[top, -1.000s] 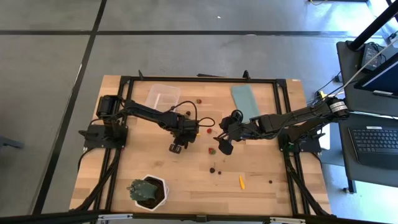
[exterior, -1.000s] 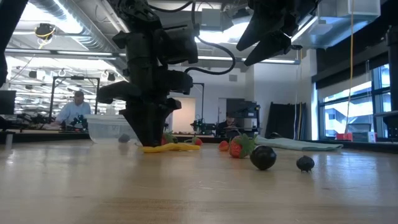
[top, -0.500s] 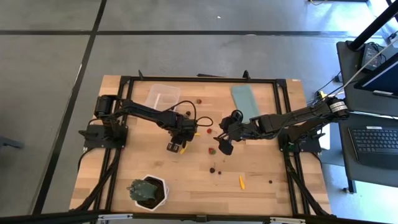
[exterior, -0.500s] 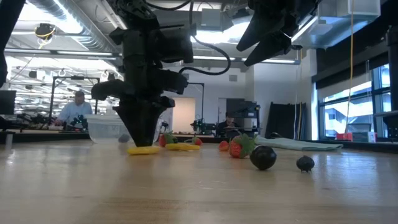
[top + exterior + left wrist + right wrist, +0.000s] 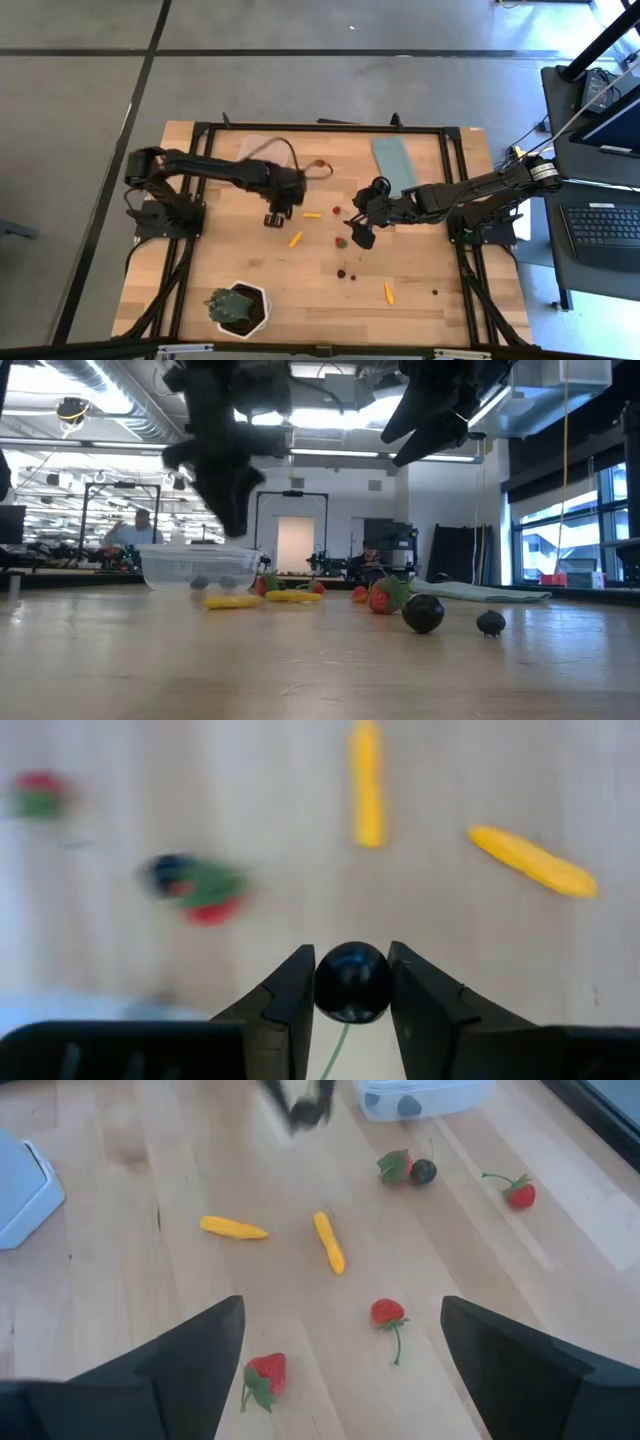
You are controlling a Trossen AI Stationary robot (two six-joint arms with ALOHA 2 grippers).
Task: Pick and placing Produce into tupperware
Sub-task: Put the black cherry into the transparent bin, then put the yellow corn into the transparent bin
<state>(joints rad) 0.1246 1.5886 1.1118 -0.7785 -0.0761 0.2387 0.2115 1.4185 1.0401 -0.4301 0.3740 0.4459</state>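
I need to release the dark round piece from my left gripper inside the clear tub (image 5: pixel 268 162), beside the dark pieces there.
My left gripper (image 5: pixel 275 216) (image 5: pixel 351 958) is raised above the table near the clear tub (image 5: pixel 258 152) (image 5: pixel 198 568), shut on a small dark round produce piece (image 5: pixel 352 984). The tub stands on its base at the far side and holds a few dark pieces. My right gripper (image 5: pixel 359 236) (image 5: pixel 342 1308) hovers open over the middle, close to a strawberry (image 5: pixel 341 241) (image 5: pixel 263 1376). Three yellow pieces (image 5: pixel 296 239) (image 5: pixel 312 214) and several red and dark pieces lie loose on the wood. My left gripper pinches the dark round piece (image 5: pixel 352 984) between its two fingers (image 5: pixel 296 982), one on each side of the ball. The fingers point down from above. The piece is lifted clear of the table, and a thin green stem (image 5: pixel 336 1046) runs back from it.
A flat teal cloth (image 5: pixel 394 165) (image 5: pixel 24 1196) lies at the far right of the table. A green plant in a white pot (image 5: pixel 238 307) stands by the near edge. Some pieces lie toward the near right: a yellow one (image 5: pixel 388 292) and dark ones (image 5: pixel 342 272) (image 5: pixel 435 292).
My left gripper has risen from the table top and moved toward the far-left, toward the tub, carrying the dark piece up with it. The yellow piece that lay by its fingers stays on the wood, now uncovered. The right arm has kept still.
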